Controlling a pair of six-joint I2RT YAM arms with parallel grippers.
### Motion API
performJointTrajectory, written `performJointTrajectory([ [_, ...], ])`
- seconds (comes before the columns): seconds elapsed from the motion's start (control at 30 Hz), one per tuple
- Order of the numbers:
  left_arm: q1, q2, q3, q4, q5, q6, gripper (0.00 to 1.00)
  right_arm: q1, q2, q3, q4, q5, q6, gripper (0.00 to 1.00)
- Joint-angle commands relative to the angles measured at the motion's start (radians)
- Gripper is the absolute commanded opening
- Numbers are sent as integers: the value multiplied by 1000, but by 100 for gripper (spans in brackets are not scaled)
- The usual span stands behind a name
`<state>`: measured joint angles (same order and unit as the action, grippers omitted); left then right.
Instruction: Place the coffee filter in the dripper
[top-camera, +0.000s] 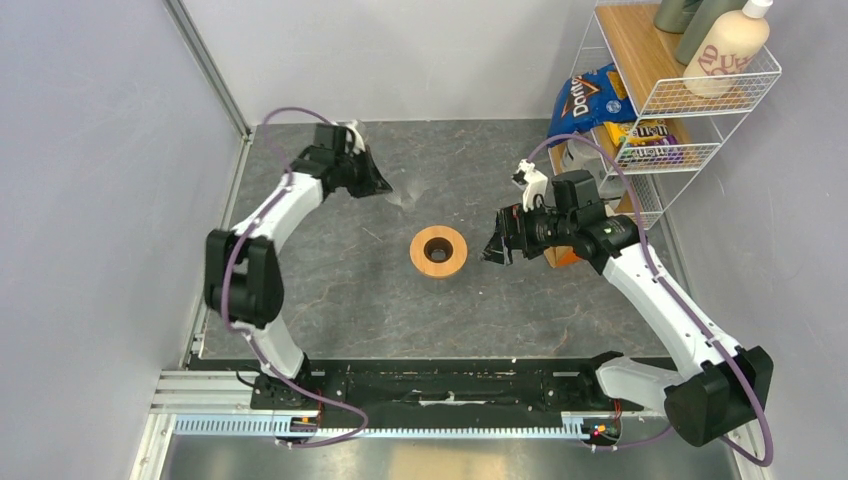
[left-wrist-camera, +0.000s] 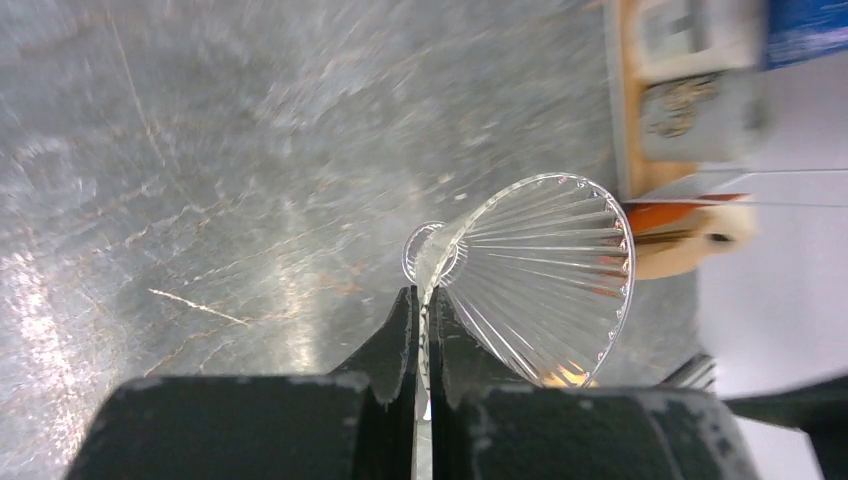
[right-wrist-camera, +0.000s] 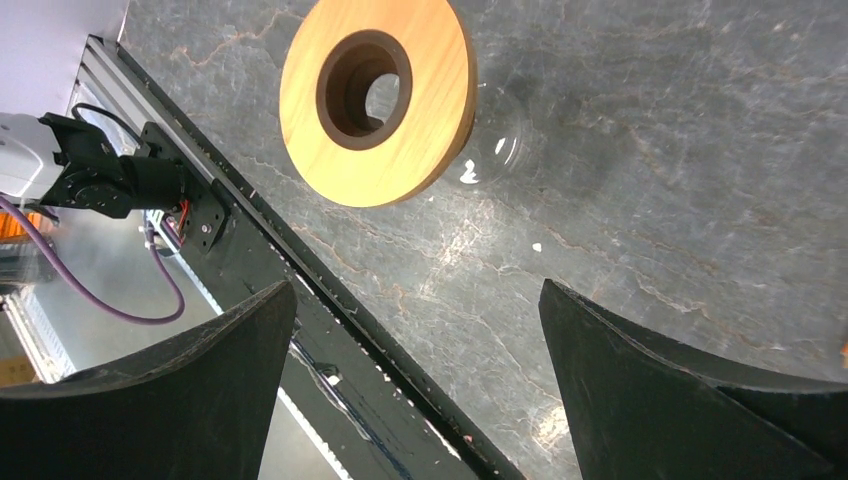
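I need to let go of the glass cone with my left gripper in the hole of the orange-brown wooden collar (top-camera: 438, 248).
The dripper's clear ribbed glass cone (left-wrist-camera: 545, 270) is held up in my left gripper above the dark stone table, faint in the top view (top-camera: 405, 196) at the back. My left gripper (left-wrist-camera: 424, 308) is shut on a thin glass edge at the cone's wide rim; from above the gripper (top-camera: 384, 184) sits just left of the cone. The orange-brown wooden collar (top-camera: 438, 251) sits raised on a clear glass vessel mid-table, apart from the cone, and shows in the right wrist view (right-wrist-camera: 430, 110). My right gripper (right-wrist-camera: 415, 292) stands open and empty just right of the collar (top-camera: 497, 246). The coffee filter is out of view.
A white wire shelf (top-camera: 700, 95) stands at the back right with a blue chip bag (top-camera: 585, 98), a candy bag (top-camera: 648, 140) and bottles (top-camera: 725, 45). The arms' black rail (top-camera: 450, 385) runs along the near edge. Grey walls close in the left and back.
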<state>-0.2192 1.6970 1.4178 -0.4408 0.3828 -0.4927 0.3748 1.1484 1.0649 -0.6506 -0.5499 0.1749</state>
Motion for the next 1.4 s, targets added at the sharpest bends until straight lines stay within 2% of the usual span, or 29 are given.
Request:
performJointTrajectory([
  [0.0,-9,-221,98,-128,91,-37,2,-5,-58,110,-44,35,-29,99],
  [0.17,-78,-323,71,-245,120,7,2,-6,-92,155,-55,47,-38,99],
  [0.37,-168,-385,-33,-235,140,56,2,-5,-104,151,-57,48,-22,99],
  [0.57,-230,-347,-59,-233,167,111,2,-7,-93,136,-46,35,-13,99],
  [1.37,-279,-213,-36,-245,100,148,2,-7,-64,115,-25,15,-1,99],
])
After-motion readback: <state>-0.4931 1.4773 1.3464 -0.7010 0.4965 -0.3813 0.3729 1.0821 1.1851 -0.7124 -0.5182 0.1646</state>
